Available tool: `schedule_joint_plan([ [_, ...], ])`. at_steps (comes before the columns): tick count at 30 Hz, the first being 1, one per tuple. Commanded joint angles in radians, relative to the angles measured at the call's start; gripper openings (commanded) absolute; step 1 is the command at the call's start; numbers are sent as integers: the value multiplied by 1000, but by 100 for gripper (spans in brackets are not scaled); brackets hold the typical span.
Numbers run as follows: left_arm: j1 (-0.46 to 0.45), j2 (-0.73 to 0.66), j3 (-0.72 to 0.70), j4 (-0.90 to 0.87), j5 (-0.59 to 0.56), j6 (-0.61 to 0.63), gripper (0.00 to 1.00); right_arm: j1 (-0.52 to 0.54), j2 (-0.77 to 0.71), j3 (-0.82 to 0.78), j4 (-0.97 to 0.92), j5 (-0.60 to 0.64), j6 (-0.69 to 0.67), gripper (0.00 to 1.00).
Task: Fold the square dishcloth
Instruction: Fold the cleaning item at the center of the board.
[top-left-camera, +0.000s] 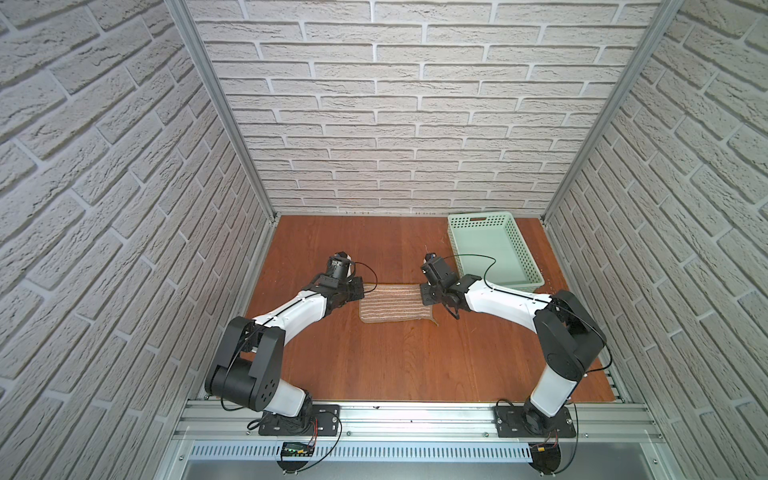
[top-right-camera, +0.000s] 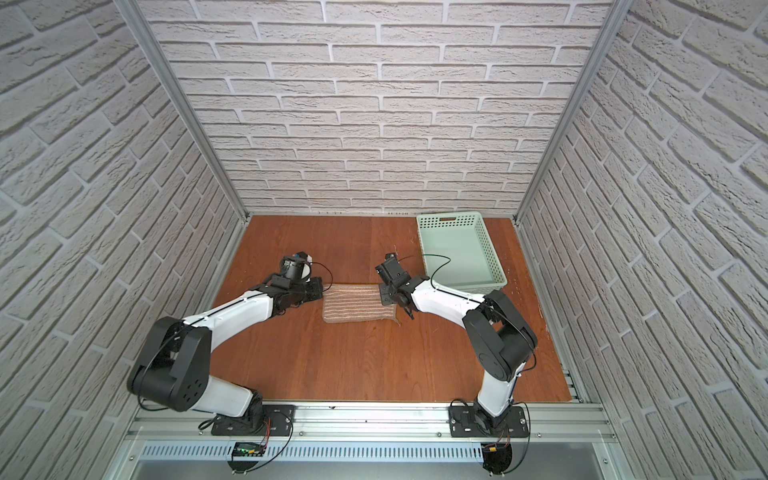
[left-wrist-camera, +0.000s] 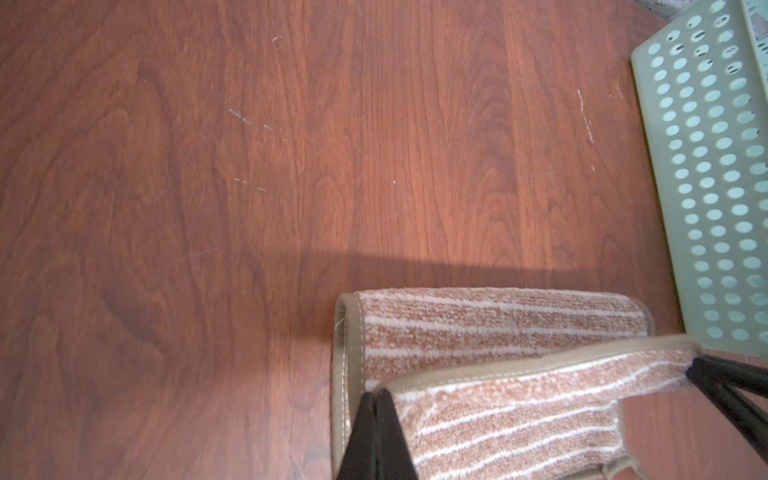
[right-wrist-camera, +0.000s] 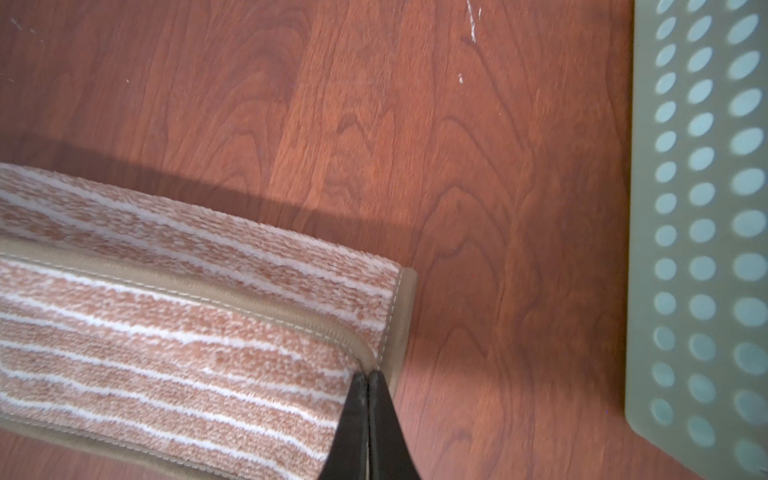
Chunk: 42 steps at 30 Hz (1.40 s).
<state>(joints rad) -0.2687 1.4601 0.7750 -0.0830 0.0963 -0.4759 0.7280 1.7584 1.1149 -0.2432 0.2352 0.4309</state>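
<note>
Only the upper layer's hem is lifted off the lower layer, so the robot should lay it back, then its left gripper should take the dishcloth's near corner (top-left-camera: 364, 321).
The square dishcloth (top-left-camera: 392, 305), tan-brown with thin cream stripes and a beige hem, lies mid-table, doubled over on itself in both top views (top-right-camera: 357, 305). My left gripper (top-left-camera: 360, 291) is shut on one corner of the upper layer; in the left wrist view its tips (left-wrist-camera: 376, 395) pinch the hem. My right gripper (top-left-camera: 426, 293) is shut on the opposite corner of that layer, with its tips (right-wrist-camera: 369, 374) closed on the hem. The upper layer (left-wrist-camera: 519, 399) stretches between the two grippers, raised above the lower layer (right-wrist-camera: 208, 232). A rounded fold runs along the far side.
A pale green perforated basket (top-left-camera: 455, 245) stands at the back right, close behind the right gripper, and shows in both wrist views (left-wrist-camera: 706, 166) (right-wrist-camera: 698, 208). Brick-patterned walls close in three sides. Bare wooden tabletop (top-left-camera: 395, 365) lies in front of the cloth.
</note>
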Motion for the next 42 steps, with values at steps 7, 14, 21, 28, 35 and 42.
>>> schedule_joint_plan([
  [7,-26,-33,-44,7,-33,-9,0,17,-59,-34,18,40,31,3],
  [14,-36,-7,-50,24,-29,-22,0,19,-50,-51,24,47,40,3],
  [21,-48,7,-60,29,-31,-36,0,22,-60,-70,31,46,49,3],
  [28,-56,12,-67,32,-33,-46,0,29,-59,-78,30,42,53,3],
  [35,-58,24,-70,35,-42,-51,0,33,-49,-93,37,45,63,4],
  [42,-58,19,-81,29,-49,-74,7,40,-46,-110,44,39,71,9],
])
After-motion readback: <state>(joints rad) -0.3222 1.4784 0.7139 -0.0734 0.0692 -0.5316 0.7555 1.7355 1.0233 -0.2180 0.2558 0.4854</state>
